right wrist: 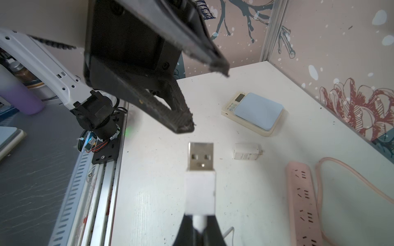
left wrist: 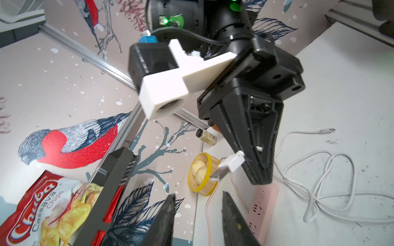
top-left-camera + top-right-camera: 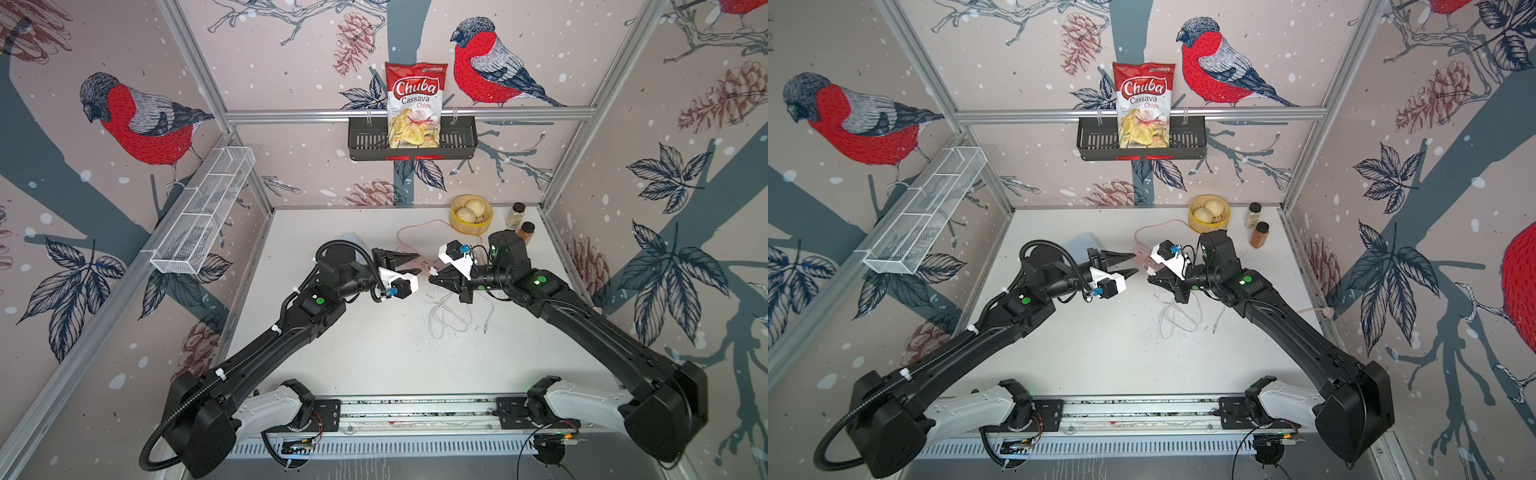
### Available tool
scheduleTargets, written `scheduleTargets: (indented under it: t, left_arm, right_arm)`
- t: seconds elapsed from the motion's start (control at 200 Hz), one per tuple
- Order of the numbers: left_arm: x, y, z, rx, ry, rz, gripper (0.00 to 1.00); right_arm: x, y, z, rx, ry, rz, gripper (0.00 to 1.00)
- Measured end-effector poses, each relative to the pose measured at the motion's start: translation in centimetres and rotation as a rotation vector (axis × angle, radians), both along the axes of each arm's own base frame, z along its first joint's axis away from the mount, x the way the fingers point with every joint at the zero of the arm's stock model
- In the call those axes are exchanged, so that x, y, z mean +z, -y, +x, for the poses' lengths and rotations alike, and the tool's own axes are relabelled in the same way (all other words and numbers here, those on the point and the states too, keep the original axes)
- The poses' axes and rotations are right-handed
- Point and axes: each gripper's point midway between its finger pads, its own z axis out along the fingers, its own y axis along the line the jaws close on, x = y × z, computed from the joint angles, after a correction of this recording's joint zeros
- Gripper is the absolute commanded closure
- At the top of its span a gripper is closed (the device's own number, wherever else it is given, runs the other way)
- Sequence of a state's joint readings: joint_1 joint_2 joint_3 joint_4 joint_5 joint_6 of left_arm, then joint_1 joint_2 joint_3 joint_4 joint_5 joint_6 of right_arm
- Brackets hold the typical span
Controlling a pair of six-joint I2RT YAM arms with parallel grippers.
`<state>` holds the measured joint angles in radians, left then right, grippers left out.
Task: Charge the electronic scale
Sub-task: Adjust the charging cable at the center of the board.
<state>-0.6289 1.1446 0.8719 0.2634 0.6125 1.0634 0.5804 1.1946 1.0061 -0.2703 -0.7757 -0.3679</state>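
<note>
My right gripper is holding the cable behind the USB plug, so my left gripper should keep the metal tip steady while my right gripper takes the white housing (image 1: 200, 192).
The electronic scale (image 1: 255, 112), cream with a pale blue plate, lies flat on the table; in both top views only a blue corner (image 3: 1081, 245) shows behind the left arm. My right gripper (image 1: 200, 219) is shut on a white cable just behind its USB plug (image 1: 200, 157), and the plug sticks out ahead of the tips (image 2: 230, 166). My left gripper (image 2: 198, 194) faces it from close by, open with nothing between its fingers (image 3: 409, 266). Both hover above the table's middle, tips a little apart (image 3: 1150, 280).
A pink power strip (image 1: 302, 202) lies under the grippers. A small white charger block (image 1: 247, 151) lies between it and the scale. The loose white cable (image 3: 449, 316) coils beneath the right arm. A bamboo steamer (image 3: 471, 214) and two spice bottles (image 3: 515, 215) stand at the back right.
</note>
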Motion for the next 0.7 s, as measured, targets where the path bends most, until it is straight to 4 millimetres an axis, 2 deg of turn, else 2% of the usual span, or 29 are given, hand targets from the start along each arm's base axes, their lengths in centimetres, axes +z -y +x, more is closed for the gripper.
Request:
scheduleTargets:
  t: [0.115,0.345,0.46,0.625,0.7]
  left_arm:
    - [-0.9,0.5,-0.5,-0.052,0.041,0.050,0.65]
    - [-0.8,1.4,-1.3,-0.112,0.089,0.086,0.64]
    - [-0.8,1.7,-1.1,-0.125,0.096,0.106,0.68]
    - [-1.9,2.4,-0.6,-0.143,0.067,0.160,0.74]
    - [-2.0,2.6,-0.4,-0.147,0.070,0.174,0.82]
  right_arm:
    - [-0.1,-0.1,-0.2,0.011,-0.017,-0.003,1.00]
    - [-0.2,-0.1,-0.4,0.018,-0.036,-0.009,1.00]
    - [-0.5,-0.1,-0.6,0.024,-0.049,-0.017,1.00]
    - [-0.8,-0.2,-0.8,0.031,-0.064,-0.025,1.00]
    - [-0.8,-0.2,-0.8,0.031,-0.066,-0.026,1.00]
